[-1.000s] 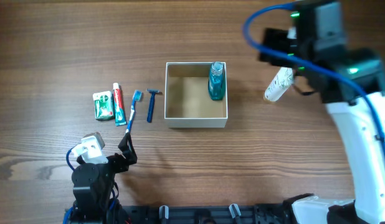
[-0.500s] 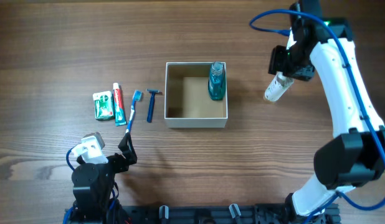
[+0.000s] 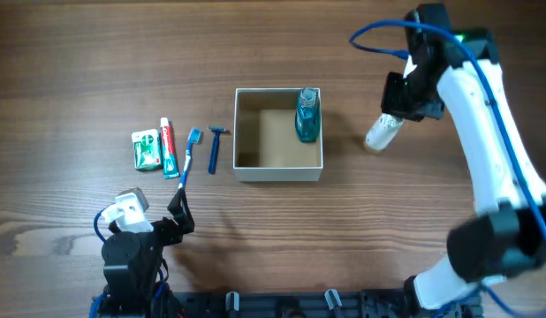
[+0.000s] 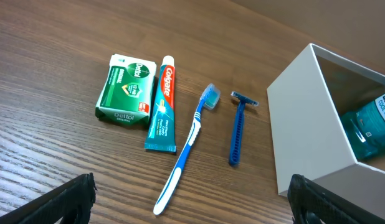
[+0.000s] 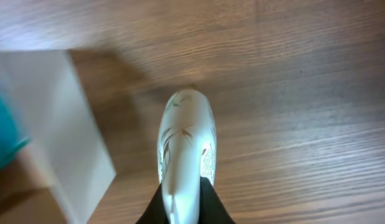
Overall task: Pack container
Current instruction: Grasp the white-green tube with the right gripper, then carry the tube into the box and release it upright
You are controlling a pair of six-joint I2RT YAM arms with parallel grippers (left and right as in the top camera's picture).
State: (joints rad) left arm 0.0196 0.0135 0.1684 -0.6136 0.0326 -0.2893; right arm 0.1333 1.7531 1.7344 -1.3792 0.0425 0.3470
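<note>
My right gripper is going to release the white tube inside the box (image 3: 303, 150) (image 5: 23, 204), just in front of the teal mouthwash bottle.
The container (image 3: 278, 171) is a square white box with a tan inside, at the table's middle. A teal mouthwash bottle (image 3: 307, 115) stands in its far right corner. My right gripper (image 3: 398, 109) is shut on a white tube (image 3: 381, 132), held tilted just right of the box. In the right wrist view the tube (image 5: 185, 143) sticks out from between the black fingers (image 5: 211, 202), with the box wall (image 5: 61, 124) at left. My left gripper (image 3: 155, 214) rests open near the front left edge, holding nothing; its wrist view shows the box (image 4: 304, 124).
Left of the box lie a green soap pack (image 4: 127, 90), a toothpaste tube (image 4: 162, 104), a blue toothbrush (image 4: 187, 149) and a blue razor (image 4: 238, 127), side by side. A blue cable (image 3: 379, 31) loops off the right arm.
My right gripper has closed on the white tube and carried it a little left toward the box. The left arm has not moved.
</note>
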